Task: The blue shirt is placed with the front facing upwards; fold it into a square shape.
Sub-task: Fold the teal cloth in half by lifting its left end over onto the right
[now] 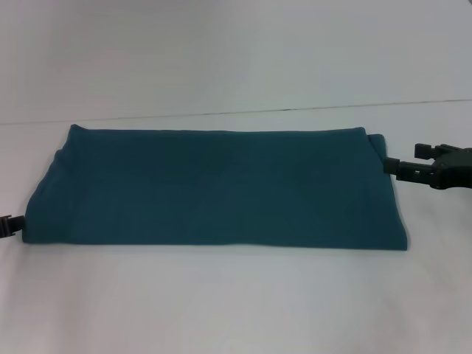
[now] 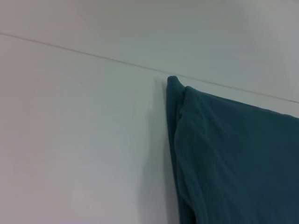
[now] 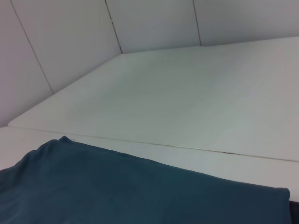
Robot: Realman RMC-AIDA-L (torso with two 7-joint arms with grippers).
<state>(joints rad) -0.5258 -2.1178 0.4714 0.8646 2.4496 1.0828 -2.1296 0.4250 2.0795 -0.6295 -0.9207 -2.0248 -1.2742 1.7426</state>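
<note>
I will open my left gripper and pinch the cloth farther in before pulling point(image 1: 50, 223) it, since its tip meets only the edge of the shirt's near corner.
The blue shirt point(image 1: 214, 188) lies folded into a wide flat rectangle on the white table, plain teal side up, with no lettering or collar showing. My left gripper point(image 1: 9, 226) is at the shirt's near left corner, mostly cut off by the edge of the head view. My right gripper point(image 1: 402, 166) sits at the shirt's far right corner, its tip touching the cloth edge. The left wrist view shows a folded corner of the shirt point(image 2: 224, 154). The right wrist view shows the shirt's point(image 3: 117, 186) far edge.
The white table point(image 1: 221, 302) extends well in front of the shirt and to both sides. A thin seam point(image 1: 221, 113) runs across the table just behind the shirt. White wall panels point(image 3: 154, 23) rise beyond the table.
</note>
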